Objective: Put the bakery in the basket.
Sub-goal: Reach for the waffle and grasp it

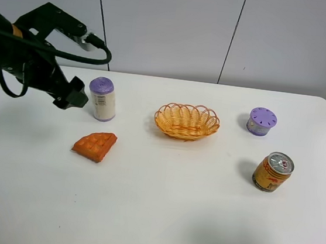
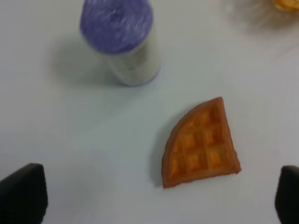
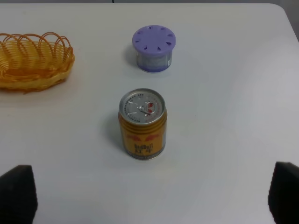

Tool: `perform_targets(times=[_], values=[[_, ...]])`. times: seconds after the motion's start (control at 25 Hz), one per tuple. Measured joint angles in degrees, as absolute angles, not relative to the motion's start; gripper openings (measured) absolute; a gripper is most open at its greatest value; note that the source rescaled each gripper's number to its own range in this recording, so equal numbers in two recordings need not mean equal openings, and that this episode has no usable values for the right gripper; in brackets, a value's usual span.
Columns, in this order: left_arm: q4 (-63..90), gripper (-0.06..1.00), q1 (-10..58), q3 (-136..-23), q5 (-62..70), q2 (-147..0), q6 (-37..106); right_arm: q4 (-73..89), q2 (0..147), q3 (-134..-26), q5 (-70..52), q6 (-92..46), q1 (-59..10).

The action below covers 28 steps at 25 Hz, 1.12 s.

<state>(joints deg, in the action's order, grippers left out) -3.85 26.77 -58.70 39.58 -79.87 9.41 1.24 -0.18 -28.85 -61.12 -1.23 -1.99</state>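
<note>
My left gripper is to close across the middle of the waffle [image 1: 96, 145] [image 2: 202, 148], going from its curved side to its straight side that faces the basket.
The bakery, an orange-brown waffle wedge [image 1: 95, 145], lies flat on the white table [image 1: 158, 216] at the front left; it also shows in the left wrist view [image 2: 201, 145]. The orange-yellow wicker basket [image 1: 186, 121] stands empty at the table's middle, and its edge shows in the right wrist view [image 3: 32, 60]. My left gripper [image 1: 73, 96] hovers above the table left of a bottle, behind and left of the waffle. It is open and empty [image 2: 154, 205]. My right gripper [image 3: 149, 198] is open and empty, out of the exterior view, facing a can.
A white bottle with a purple cap [image 1: 102, 98] stands just behind the waffle, close to my left gripper. A small purple-lidded jar [image 1: 261, 121] and a yellow drink can [image 1: 273, 171] stand on the right.
</note>
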Motion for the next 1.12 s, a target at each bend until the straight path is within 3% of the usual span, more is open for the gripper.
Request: perform_targets(times=[1.12], values=[[-4.4,1.0,27.92,-60.54,31.77,-106.37,5.71,1.24,-0.18,-28.85,-61.13,-1.23,-1.99]])
